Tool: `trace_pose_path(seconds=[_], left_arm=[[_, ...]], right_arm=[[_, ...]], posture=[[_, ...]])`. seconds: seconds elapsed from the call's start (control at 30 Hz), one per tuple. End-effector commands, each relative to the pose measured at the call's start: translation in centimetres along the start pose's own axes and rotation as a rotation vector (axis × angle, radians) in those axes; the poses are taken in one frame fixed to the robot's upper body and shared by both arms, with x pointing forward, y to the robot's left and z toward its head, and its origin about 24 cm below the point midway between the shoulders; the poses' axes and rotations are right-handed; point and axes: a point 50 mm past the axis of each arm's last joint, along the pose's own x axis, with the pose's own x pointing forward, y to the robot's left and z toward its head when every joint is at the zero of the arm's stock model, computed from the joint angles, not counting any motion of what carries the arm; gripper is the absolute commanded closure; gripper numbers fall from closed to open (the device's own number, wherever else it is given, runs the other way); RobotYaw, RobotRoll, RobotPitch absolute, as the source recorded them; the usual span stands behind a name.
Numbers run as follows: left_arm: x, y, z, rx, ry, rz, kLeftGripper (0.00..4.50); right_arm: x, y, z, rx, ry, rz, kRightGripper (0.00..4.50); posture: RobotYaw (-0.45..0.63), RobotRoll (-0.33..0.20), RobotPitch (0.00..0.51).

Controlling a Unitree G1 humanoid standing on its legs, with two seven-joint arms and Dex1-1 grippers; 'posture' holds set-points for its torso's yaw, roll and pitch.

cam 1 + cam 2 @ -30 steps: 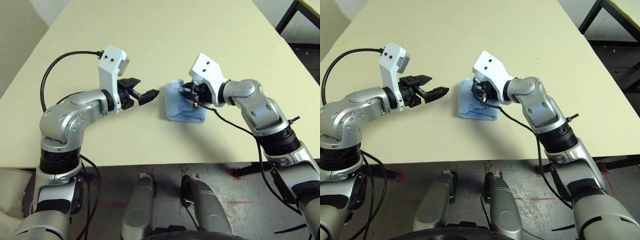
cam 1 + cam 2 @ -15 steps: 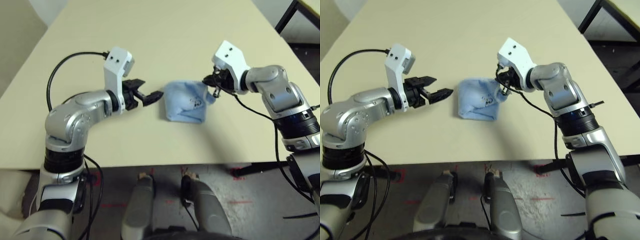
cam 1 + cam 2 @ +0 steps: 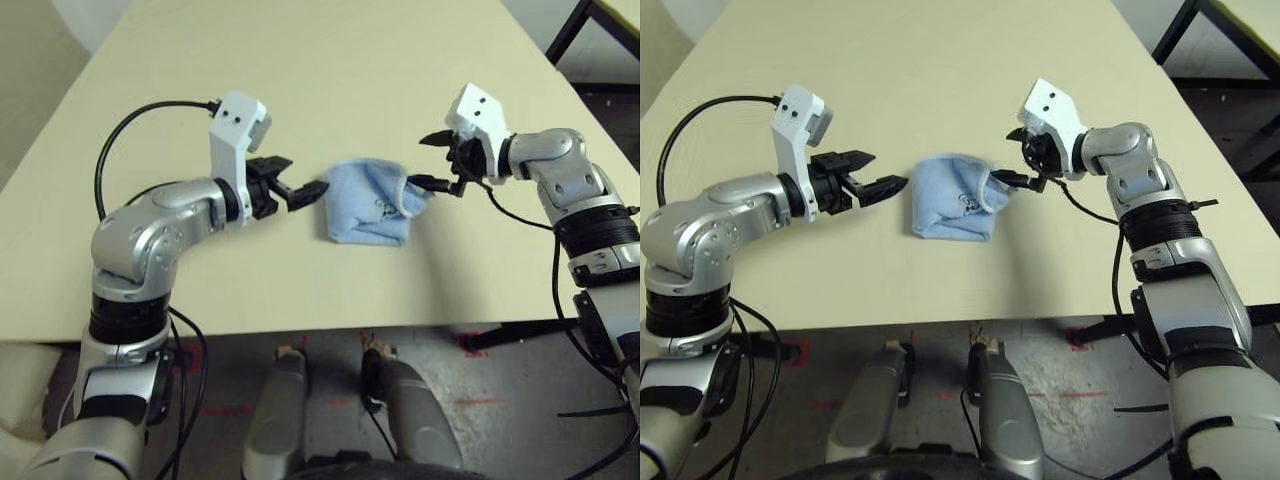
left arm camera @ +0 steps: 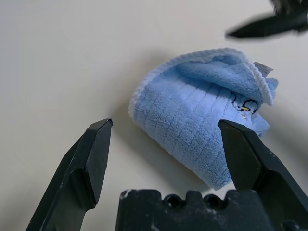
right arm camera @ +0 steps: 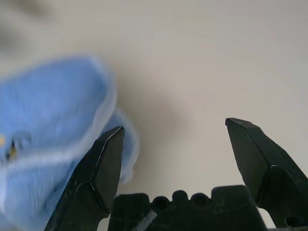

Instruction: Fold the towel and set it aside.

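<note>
Next, my right gripper takes the towel's far corner (image 3: pixel 398 167) and pulls it straight first, because the towel's white edge curls over and leaves the fold crooked.
The towel (image 3: pixel 365 200), light blue with white edging and a small embroidered motif, lies as a loose, puffy bundle in the middle of the table. My left gripper (image 3: pixel 297 178) is open just to its left, one fingertip close to the towel's left edge; in the left wrist view the towel (image 4: pixel 202 110) sits ahead between the spread fingers. My right gripper (image 3: pixel 422 161) hangs open just right of the towel with nothing between its fingers. Its lower fingertip is beside the towel's raised right corner. The right wrist view shows the towel (image 5: pixel 48 120) off to one side.
The beige table (image 3: pixel 300 60) stretches far behind the towel, and its front edge runs close below both arms. A black metal frame (image 3: pixel 580 30) stands past the table's far right corner. A black cable (image 3: pixel 130 125) loops from my left wrist.
My right gripper has opened and let go of the towel, then drawn back to the right. The towel's lifted corner still sticks out to the right. The left gripper edged toward the towel.
</note>
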Motion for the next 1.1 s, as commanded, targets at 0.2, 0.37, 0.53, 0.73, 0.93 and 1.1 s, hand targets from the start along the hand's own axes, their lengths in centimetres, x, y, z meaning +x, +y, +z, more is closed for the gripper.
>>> trace_pose_path(seconds=[0.2,0.37,0.53,0.73,0.93,1.1], left_arm=[[0.5,-0.6,-0.1,0.006,0.007,-0.032,0.0],[0.6,-0.8,-0.2,0.005,0.009,-0.041,0.0],[0.7,-0.9,-0.2,0.005,0.009,-0.044,0.0],[0.6,-1.0,-0.4,0.004,0.012,-0.043,0.0],[0.6,-1.1,-0.5,0.001,0.019,-0.045,0.0],[0.6,-1.2,-0.6,0.001,0.025,-0.05,0.0]], right_arm=[[-1.1,1.1,0.0,0.313,0.087,0.154,0.01],[-0.1,2.7,-0.5,0.401,0.136,0.211,0.01],[0.7,3.4,-1.0,0.427,0.163,0.227,0.01],[1.7,4.0,-0.8,0.454,0.133,0.253,1.66],[2.1,4.0,-0.7,0.455,0.119,0.245,4.09],[1.4,3.1,-0.9,0.468,0.131,0.217,4.47]], posture=[[0.19,0.0,0.164],[0.2,0.0,0.166],[0.2,0.0,0.169],[0.22,0.0,0.172],[0.22,0.0,0.173],[0.22,0.0,0.17]])
